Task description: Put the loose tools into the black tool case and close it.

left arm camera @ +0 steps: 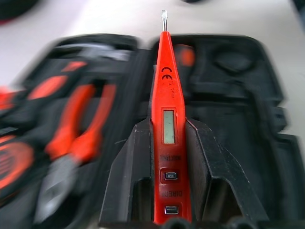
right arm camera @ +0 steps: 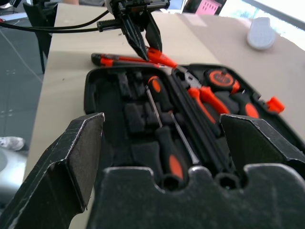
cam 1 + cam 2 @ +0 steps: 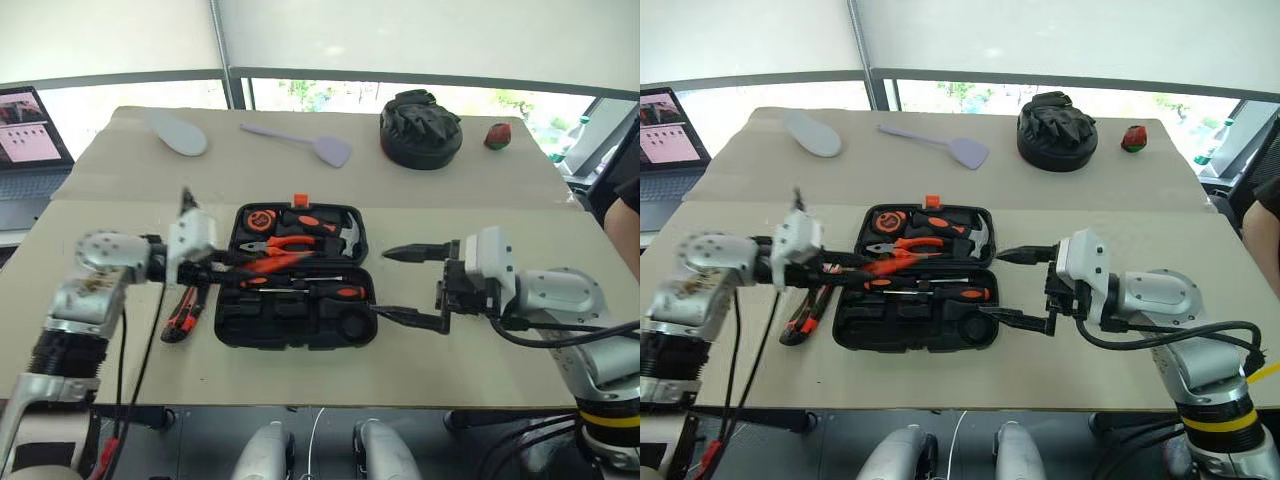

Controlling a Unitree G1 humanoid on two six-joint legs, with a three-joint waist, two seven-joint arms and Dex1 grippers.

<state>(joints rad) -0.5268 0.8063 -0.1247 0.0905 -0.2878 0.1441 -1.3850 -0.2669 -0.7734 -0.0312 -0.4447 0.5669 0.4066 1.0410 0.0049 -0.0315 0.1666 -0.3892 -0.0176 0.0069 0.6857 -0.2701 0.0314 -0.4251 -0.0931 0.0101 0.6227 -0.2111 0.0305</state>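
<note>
Next, I let go of the orange tester screwdriver with my left gripper, setting it alongside the screwdriver shafts in the case's near half (image 3: 262, 300) (image 1: 194, 160).
The black tool case (image 3: 290, 336) lies open in the middle of the table. Its far half holds pliers (image 3: 285, 245), a hammer and a tape measure. Two screwdrivers (image 3: 318, 291) lie in the near half. My left gripper (image 3: 224, 268) reaches in from the case's left edge, shut on an orange tester screwdriver (image 1: 164, 90) whose tip points across the case. On the table left of the case lies the orange-and-black utility knife (image 3: 180, 314). My right gripper (image 3: 382, 282) stands open at the case's right edge, nothing between its fingers (image 2: 76, 157).
At the back of the table lie a lilac spatula (image 3: 302, 141), a grey oval pad (image 3: 178, 132), a round black bag (image 3: 420, 130) and a small red object (image 3: 497, 135). A laptop (image 3: 30, 130) stands off the far left. A person's arm shows at the right edge (image 3: 625, 205).
</note>
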